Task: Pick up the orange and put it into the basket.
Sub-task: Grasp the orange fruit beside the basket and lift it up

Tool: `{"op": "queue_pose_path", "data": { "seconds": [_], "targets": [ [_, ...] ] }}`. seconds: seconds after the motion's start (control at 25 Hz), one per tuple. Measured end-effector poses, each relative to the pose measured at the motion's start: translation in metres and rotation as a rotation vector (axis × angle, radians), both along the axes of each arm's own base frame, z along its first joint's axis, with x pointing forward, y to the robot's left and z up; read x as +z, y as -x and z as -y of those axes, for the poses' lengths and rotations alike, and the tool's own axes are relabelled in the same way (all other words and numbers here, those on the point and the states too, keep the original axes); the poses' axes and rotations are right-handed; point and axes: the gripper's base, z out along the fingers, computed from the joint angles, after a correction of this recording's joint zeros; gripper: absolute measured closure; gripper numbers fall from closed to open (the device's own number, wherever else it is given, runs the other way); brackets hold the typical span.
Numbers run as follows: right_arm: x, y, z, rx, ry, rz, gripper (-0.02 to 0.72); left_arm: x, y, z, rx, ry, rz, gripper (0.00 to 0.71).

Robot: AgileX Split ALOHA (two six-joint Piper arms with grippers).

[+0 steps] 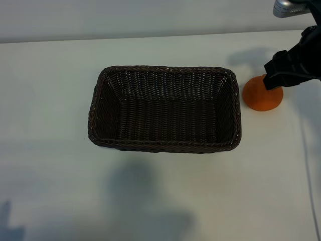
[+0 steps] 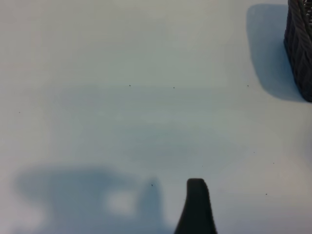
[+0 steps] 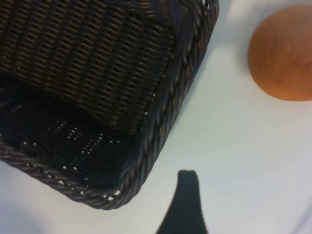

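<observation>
The robot's right gripper needs to next move to the orange beside the basket and close on the orange's top (image 1: 265,90) (image 3: 292,41), slightly toward its far side.
The orange (image 1: 261,98) rests on the white table just to the right of the basket (image 1: 165,146), close to its right wall without touching it. My right gripper (image 1: 275,75) hangs over the orange's far right side and hides that part of it. In the right wrist view only one dark finger (image 3: 187,195) shows, over bare table, with the orange (image 3: 282,53) and the basket's braided corner (image 3: 165,122) apart from it. The gripper is open and holds nothing. The basket's inside has nothing in it.
The left arm is outside the exterior view. Its wrist view shows one dark finger (image 2: 196,204) above bare white table (image 2: 122,97) and a piece of the basket's wall (image 2: 300,48) at the edge. A silver part of my right arm shows at the far right corner.
</observation>
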Motion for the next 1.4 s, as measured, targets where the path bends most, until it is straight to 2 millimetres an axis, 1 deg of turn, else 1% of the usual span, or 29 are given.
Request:
{"op": "queue_pose_path", "data": {
  "seconds": [0.16,0.4,0.84,1.16,1.28,1.4],
  "targets": [
    [0.000,-0.001,0.000,-0.005,-0.001,0.006,0.109,0.000,0.000,0.000,0.004,0.000,0.000,0.137],
    [0.001,-0.003,0.000,-0.026,-0.006,0.034,0.109,0.000,0.000,0.001,0.082,0.000,0.000,0.137],
    [0.005,-0.012,0.004,-0.081,0.003,0.136,0.109,0.000,0.001,0.001,0.088,0.000,0.000,0.137],
    [0.006,-0.015,0.006,-0.081,0.031,0.163,0.109,0.000,0.001,0.001,0.088,0.000,0.000,0.138],
    [0.001,-0.018,0.007,-0.078,0.046,0.153,0.109,0.000,0.001,0.001,0.088,0.000,0.000,0.138],
    [-0.014,-0.026,0.007,-0.082,0.060,0.110,0.109,0.000,0.001,0.001,0.088,0.000,0.000,0.138]
  ]
}}
